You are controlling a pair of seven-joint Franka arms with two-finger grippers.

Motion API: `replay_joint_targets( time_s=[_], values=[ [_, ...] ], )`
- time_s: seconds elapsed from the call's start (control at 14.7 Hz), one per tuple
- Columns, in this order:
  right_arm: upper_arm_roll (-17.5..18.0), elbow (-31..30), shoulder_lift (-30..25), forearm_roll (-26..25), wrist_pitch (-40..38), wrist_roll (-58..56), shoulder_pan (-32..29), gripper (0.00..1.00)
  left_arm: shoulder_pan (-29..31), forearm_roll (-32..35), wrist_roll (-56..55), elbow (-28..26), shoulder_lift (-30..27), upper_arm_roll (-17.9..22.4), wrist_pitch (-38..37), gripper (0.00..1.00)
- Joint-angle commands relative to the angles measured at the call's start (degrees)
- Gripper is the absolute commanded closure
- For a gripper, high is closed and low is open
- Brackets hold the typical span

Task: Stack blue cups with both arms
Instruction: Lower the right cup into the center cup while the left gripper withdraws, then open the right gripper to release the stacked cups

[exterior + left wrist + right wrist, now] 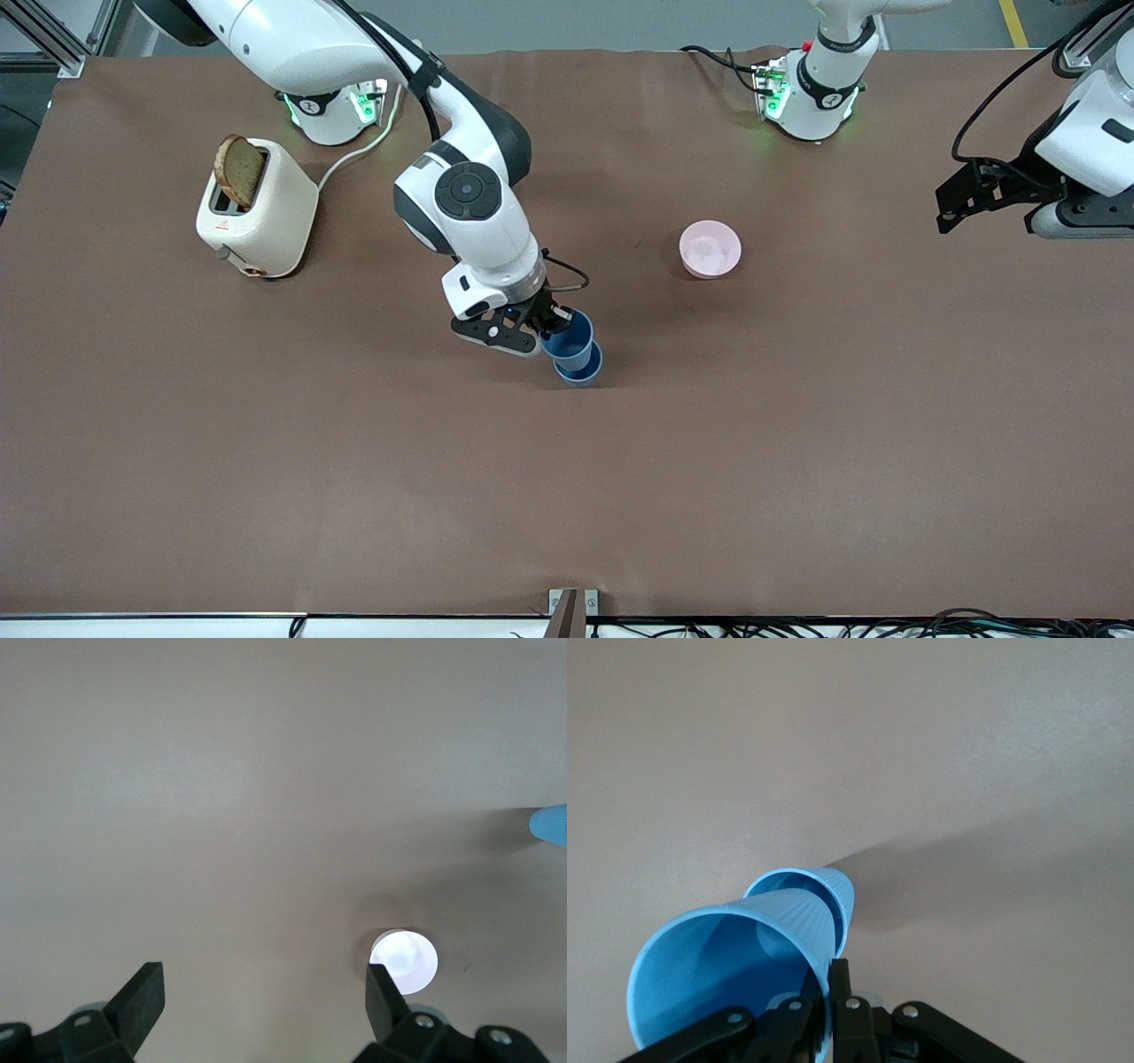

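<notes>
The robot's right gripper should release the upper blue cup, now tilted partly inside the lower one, nested upright down inside the lower blue cup (pixel 576 361) (pixel 804 905).
Two blue cups stand mid-table. The lower blue cup (pixel 582 369) rests on the table. The upper blue cup (pixel 567 337) sits tilted, partly inside the lower one. My right gripper (pixel 547 326) is shut on the upper cup's rim, one finger inside and one outside. In the right wrist view the held cup (pixel 726 966) leans into the lower cup (pixel 837 890), with the gripper (pixel 831 973) pinching its wall. My left gripper (pixel 955 202) waits open and empty in the air over the left arm's end of the table. It is also open in the left wrist view (pixel 266 981), where a blue cup's edge (pixel 551 822) shows.
A pink bowl (pixel 710 249) sits between the cups and the left arm's base and shows pale in the left wrist view (pixel 406 958). A cream toaster (pixel 257 213) with a bread slice (pixel 239 168) stands near the right arm's base.
</notes>
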Motion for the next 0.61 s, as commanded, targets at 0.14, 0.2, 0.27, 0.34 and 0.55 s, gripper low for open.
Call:
replay_joint_targets(
  time_s=[0.14, 0.2, 0.27, 0.34, 0.55],
  values=[
    [0.6, 2.1, 2.3, -1.4, -0.1, 0.0, 0.2, 0.98, 0.9, 0.1, 1.0, -1.0, -1.1, -0.3, -0.1, 0.00],
    [0.6, 2.7, 2.5, -1.4, -0.1, 0.0, 0.2, 0.98, 1.0, 0.1, 1.0, -1.0, -1.1, -0.3, -0.1, 0.00],
    [0.6, 2.8, 2.6, -1.4, 0.0, -0.1, 0.2, 0.98, 1.1, 0.1, 1.0, -1.0, -1.1, -0.3, -0.1, 0.00],
    [0.6, 2.8, 2.9, -1.4, 0.0, -0.1, 0.3, 0.98, 1.4, 0.1, 1.0, -1.0, -1.1, -0.3, -0.2, 0.00],
    [0.6, 2.8, 3.6, -1.4, 0.8, -0.2, 0.4, 0.97, 1.5, -0.3, 1.0, -1.0, -1.1, -0.3, -0.1, 0.00]
  ],
)
